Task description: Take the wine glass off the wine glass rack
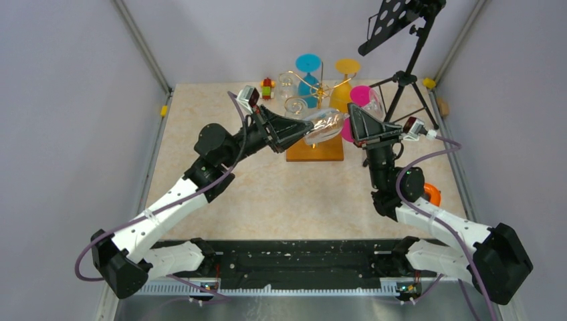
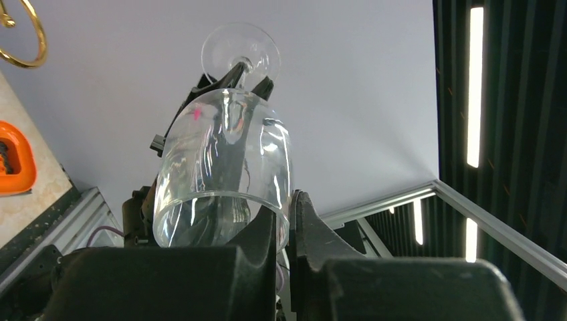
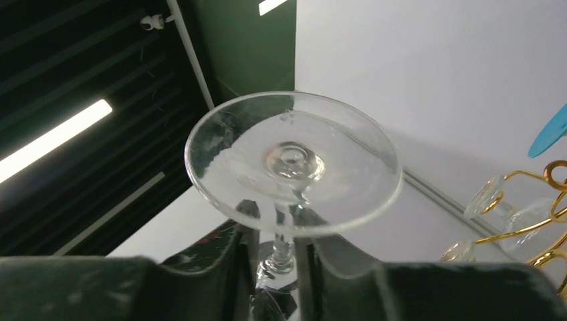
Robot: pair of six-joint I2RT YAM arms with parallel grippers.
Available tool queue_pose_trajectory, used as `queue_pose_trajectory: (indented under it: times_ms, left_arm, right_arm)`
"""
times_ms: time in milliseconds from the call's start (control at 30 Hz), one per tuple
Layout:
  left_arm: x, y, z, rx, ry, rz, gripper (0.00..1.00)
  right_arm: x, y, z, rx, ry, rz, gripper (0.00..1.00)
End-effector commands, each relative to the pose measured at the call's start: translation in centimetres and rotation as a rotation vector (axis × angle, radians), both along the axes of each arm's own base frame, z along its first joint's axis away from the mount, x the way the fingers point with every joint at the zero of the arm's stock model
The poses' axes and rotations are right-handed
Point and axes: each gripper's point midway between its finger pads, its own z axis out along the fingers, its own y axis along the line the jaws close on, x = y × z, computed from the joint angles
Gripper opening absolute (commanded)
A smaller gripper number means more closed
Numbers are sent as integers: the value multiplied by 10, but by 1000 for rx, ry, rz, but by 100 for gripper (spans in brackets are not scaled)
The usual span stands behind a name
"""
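My left gripper should set the wine glass free on the tabletop [image 1: 204,166] below its forearm, level with the wooden base.
A clear wine glass [image 1: 325,126] lies on its side in the air above the wooden base [image 1: 314,151] of the gold wire wine glass rack [image 1: 322,85]. My left gripper [image 1: 302,131] is shut on the rim of the bowl [image 2: 224,167]; one finger is inside the bowl and one outside, meeting at the left gripper [image 2: 291,208]. My right gripper [image 1: 349,122] straddles the stem just below the round foot [image 3: 294,164]. Seen from the wrist, the right gripper [image 3: 277,239] is slightly open, with a thin gap on each side of the stem.
Blue [image 1: 309,67], yellow [image 1: 346,69] and pink [image 1: 361,97] glasses and some clear ones hang on the rack. A black tripod stand [image 1: 405,75] rises at the back right. An orange object [image 1: 433,194] lies by the right arm. A small toy [image 1: 267,87] sits at the back.
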Motion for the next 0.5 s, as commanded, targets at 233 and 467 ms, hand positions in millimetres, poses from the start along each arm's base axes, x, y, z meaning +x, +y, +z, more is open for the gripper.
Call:
queue_pose_trajectory:
  times_ms: [233, 467]
  left_arm:
    - [4, 8, 17, 30, -110, 96, 0]
    - [0, 15, 35, 16, -174, 122, 0]
  right_arm:
    - [-26, -6, 20, 3, -96, 17, 49]
    - [-27, -3, 18, -14, -85, 33, 62]
